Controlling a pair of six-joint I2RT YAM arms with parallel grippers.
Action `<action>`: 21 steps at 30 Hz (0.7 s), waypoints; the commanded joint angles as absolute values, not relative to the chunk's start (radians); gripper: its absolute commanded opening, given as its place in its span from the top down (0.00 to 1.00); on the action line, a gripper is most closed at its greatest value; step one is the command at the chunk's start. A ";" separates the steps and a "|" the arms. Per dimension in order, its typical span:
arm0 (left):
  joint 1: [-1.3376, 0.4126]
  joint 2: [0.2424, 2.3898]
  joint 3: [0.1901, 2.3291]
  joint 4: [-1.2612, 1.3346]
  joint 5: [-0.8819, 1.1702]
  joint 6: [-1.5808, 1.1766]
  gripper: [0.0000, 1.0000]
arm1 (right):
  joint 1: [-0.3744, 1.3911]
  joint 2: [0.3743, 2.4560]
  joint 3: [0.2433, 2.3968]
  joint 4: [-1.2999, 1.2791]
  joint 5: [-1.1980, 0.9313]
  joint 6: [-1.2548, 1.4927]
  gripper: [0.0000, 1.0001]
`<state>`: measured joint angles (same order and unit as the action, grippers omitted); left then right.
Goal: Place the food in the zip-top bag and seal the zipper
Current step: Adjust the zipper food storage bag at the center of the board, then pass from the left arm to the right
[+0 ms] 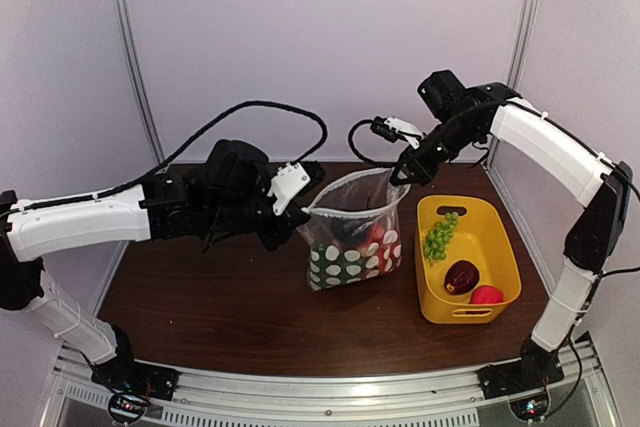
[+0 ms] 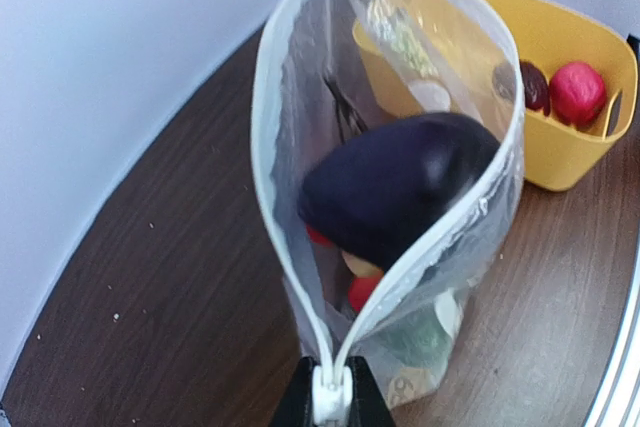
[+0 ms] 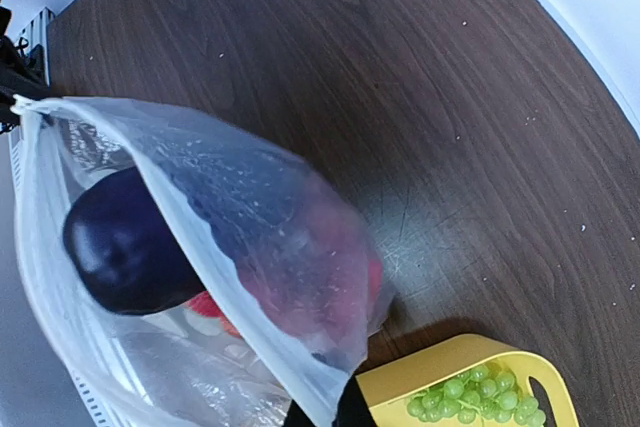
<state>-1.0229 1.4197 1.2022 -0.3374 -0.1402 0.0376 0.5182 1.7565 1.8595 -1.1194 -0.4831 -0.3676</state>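
One side of the bag's rim is pinched in my right gripper while the other bows away, so next the gripper opens and grabs the bag's corner (image 1: pixel 397 185) where both meet.
The clear zip-top bag (image 1: pixel 352 239) hangs above the table with its mouth held open. My left gripper (image 1: pixel 303 209) is shut on the left end of the white zipper (image 2: pixel 272 197), seen in the left wrist view (image 2: pixel 331 397). My right gripper (image 1: pixel 400 175) is shut on the right end of the bag's mouth, seen in the right wrist view (image 3: pixel 335 412). A dark purple eggplant (image 2: pixel 395 187) lies on top inside the bag, with red pieces (image 2: pixel 362 290) under it. Green grapes (image 1: pixel 440 235), a dark maroon piece (image 1: pixel 461 276) and a red piece (image 1: pixel 487 295) lie outside the bag.
A yellow plastic tub (image 1: pixel 500 247) stands right of the bag and holds the grapes and the two other pieces. The dark wooden table (image 1: pixel 200 307) ends at white walls behind and on both sides.
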 commanded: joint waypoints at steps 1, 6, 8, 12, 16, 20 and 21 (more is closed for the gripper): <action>-1.024 1.415 1.177 -0.375 -0.120 0.047 1.00 | 0.512 1.707 1.864 -1.222 -0.511 -0.460 0.98; -1.024 1.428 1.165 -0.375 -0.101 0.040 1.00 | 0.509 1.760 1.874 -1.344 -0.553 -0.560 0.65; -1.024 1.429 1.166 -0.366 -0.092 0.038 1.00 | 0.507 1.761 1.894 -1.384 -0.608 -0.618 0.55; -1.024 1.435 1.174 -0.355 -0.088 0.043 1.00 | 0.482 1.688 1.810 -1.335 -0.623 -0.737 0.40; -1.018 1.430 1.181 -0.360 -0.092 0.049 1.00 | 0.454 1.584 1.549 -1.142 -0.572 -0.860 0.37; -0.999 1.425 1.177 -0.360 -0.074 0.042 1.00 | 0.455 1.548 1.424 -0.964 -0.571 -0.893 0.35; -0.995 1.426 1.173 -0.357 -0.067 0.039 1.00 | 0.459 1.551 1.416 -0.929 -0.581 -0.878 0.34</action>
